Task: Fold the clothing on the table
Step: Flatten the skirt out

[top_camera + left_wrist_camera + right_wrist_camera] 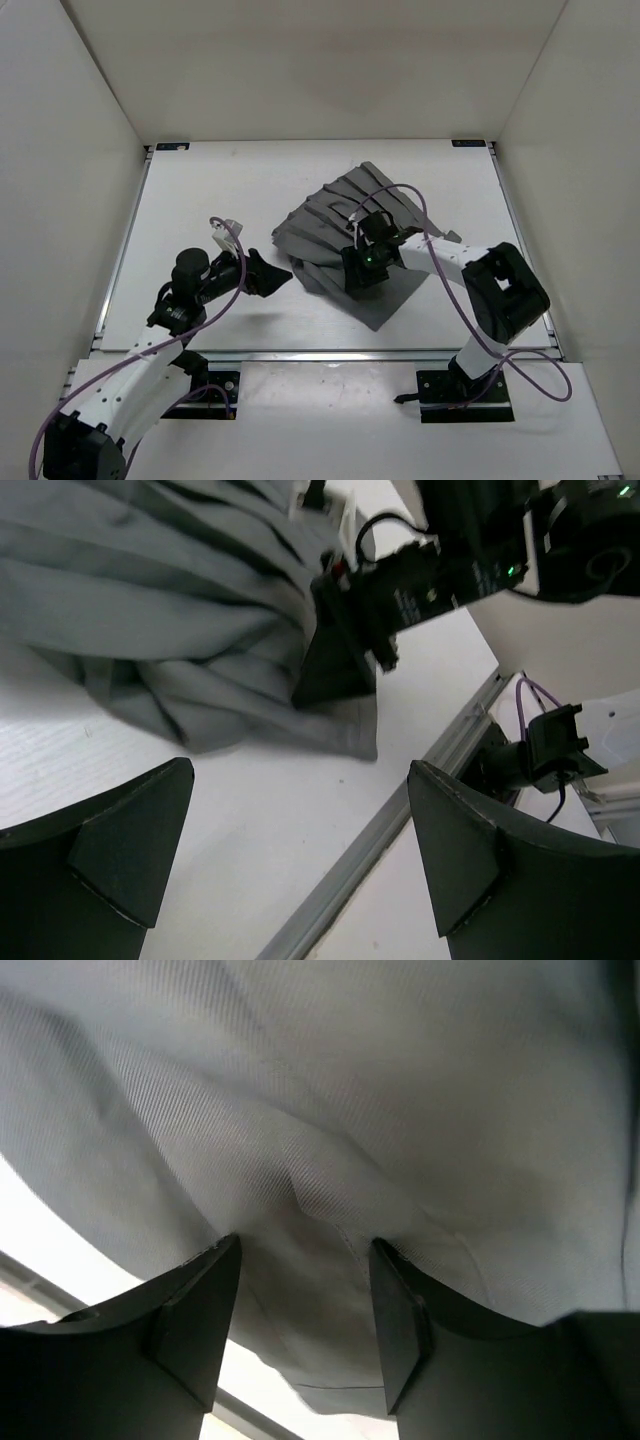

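Note:
The robot's left gripper should next go to the clothing's flat near corner (368,752), the one pointing toward the metal rail, and close there.
The clothing (340,205), a dark grey pleated garment, lies crumpled right of centre on the white table (200,200), one flat corner reaching toward the near edge. My right gripper (358,275) is down on its near-left part. In the right wrist view the gripper (305,1243) is open, its fingers pressing into the clothing (400,1110) with a raised fold between them. My left gripper (272,273) hovers just left of the clothing, wide open and holding nothing. The left wrist view shows it (298,770) over bare table (200,810), with the clothing (150,610) and the right gripper (340,655) beyond.
White enclosure walls stand on three sides of the table. A metal rail (400,820) runs along the near edge, close to the left gripper. Small black brackets (172,146) (468,143) mark the far corners. Purple cables (400,195) loop over both arms.

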You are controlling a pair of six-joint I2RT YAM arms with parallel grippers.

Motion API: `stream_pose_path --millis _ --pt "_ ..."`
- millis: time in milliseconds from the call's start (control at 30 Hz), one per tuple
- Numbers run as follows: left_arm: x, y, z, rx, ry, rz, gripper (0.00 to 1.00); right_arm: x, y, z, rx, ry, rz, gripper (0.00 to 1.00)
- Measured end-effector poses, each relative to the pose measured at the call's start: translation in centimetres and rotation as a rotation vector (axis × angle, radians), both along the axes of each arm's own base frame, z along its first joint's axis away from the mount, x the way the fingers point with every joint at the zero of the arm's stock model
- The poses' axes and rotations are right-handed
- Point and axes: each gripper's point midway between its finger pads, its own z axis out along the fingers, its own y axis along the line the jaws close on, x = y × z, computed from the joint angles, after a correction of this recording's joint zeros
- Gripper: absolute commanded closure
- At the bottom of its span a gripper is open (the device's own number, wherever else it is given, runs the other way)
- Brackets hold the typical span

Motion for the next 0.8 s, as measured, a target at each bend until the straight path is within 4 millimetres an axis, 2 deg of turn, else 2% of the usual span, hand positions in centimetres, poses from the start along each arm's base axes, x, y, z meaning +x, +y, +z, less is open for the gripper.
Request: stream_pose_path --millis 133,267,333,367,400,433,467,533,600,667,700,733,800 --pt "0.1 0.8 1.2 -0.008 -0.058 0.025 0.01 -0.8 4.4 0.0 0.082 0.015 0.049 0.55" --pt "0.0 0.9 1.6 -0.016 -0.078 0.029 0.03 0.5 10.5 0.6 0.193 0.031 0.117 0.55" --pt "-0.1 1.1 1.3 -0.012 -0.072 0.032 0.18 2.2 13.6 1.1 0.237 0.004 0.156 0.54" --pt "-0.2 1.1 1.1 -0.004 -0.070 0.032 0.29 2.9 14.8 1.5 0.251 -0.012 0.171 0.53" --pt "-0.2 1.2 0.7 0.008 -0.062 0.033 0.35 3.6 15.6 2.1 0.266 -0.035 0.184 0.51" --pt "-0.3 1.4 0.3 0.024 -0.051 0.038 0.35 4.2 16.1 2.9 0.278 -0.058 0.191 0.49" --pt "-0.2 1.7 -0.4 0.048 -0.036 0.052 0.31 4.9 16.2 4.1 0.291 -0.093 0.191 0.47" --pt "-0.1 2.4 -1.9 0.098 0.006 0.084 0.27 6.1 15.4 6.7 0.313 -0.162 0.174 0.45" --pt "0.0 3.2 -3.4 0.145 0.058 0.128 0.24 6.9 12.8 9.9 0.339 -0.240 0.127 0.44" --pt "0.1 3.9 -4.9 0.188 0.107 0.166 0.17 7.6 8.9 12.8 0.344 -0.317 0.045 0.42" --pt "0.2 4.3 -6.1 0.221 0.149 0.188 0.14 7.8 5.4 14.3 0.339 -0.369 -0.029 0.41" --pt "0.1 4.4 -6.9 0.240 0.173 0.194 0.12 8.2 3.2 14.8 0.322 -0.397 -0.086 0.40" --pt "-0.2 4.1 -8.4 0.275 0.225 0.184 0.12 8.0 -1.0 13.9 0.271 -0.419 -0.185 0.39"
